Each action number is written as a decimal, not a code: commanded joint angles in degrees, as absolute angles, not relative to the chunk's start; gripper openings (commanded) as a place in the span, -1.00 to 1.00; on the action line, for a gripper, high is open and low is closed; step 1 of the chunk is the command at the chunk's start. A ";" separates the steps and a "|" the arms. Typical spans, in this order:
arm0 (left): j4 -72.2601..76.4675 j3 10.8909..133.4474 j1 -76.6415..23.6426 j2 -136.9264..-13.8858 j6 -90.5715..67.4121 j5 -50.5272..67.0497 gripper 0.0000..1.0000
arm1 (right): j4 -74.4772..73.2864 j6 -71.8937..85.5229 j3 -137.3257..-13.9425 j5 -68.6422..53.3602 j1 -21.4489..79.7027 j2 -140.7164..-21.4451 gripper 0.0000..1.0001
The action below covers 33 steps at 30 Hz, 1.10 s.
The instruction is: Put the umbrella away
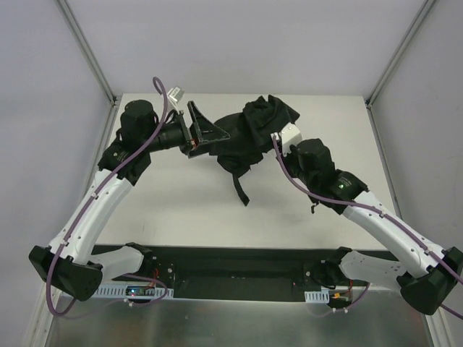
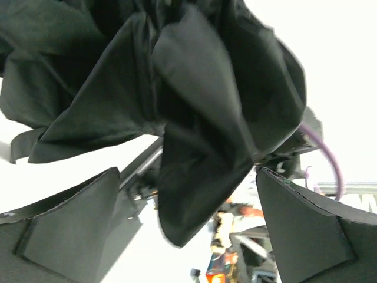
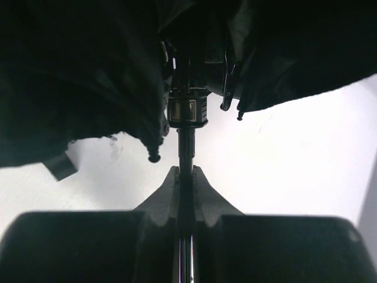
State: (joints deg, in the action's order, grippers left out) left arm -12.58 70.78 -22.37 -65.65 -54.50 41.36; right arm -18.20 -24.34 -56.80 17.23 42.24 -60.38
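Next, my left gripper grabs the bunched fabric at the top point(image 1: 228, 124) of the umbrella, across the canopy from my right gripper.
The umbrella point(image 1: 249, 137) hangs as a crumpled mass of black fabric above the back middle of the table, a strap trailing toward the front. My left gripper point(image 1: 205, 131) stands open at the canopy's left edge; in the left wrist view its fingers point(image 2: 70, 230) flank a hanging fold of the umbrella point(image 2: 200, 147) without pinching it. My right gripper point(image 3: 185, 177) is shut on the umbrella's thin black shaft point(image 3: 185, 144), just below the slider, under the dark fabric of the umbrella point(image 3: 76, 76). In the top view the right gripper point(image 1: 278, 141) is buried at the canopy's right side.
The white table point(image 1: 173, 210) is ringed by grey walls and metal corner posts point(image 1: 87, 47). A black base rail point(image 1: 239, 271) with the arm mounts runs along the near edge.
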 commanded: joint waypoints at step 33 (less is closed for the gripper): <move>5.86 76.91 -27.42 -79.80 -88.50 34.62 -0.20 | -28.48 -43.51 -75.41 21.62 59.50 -63.19 -1.00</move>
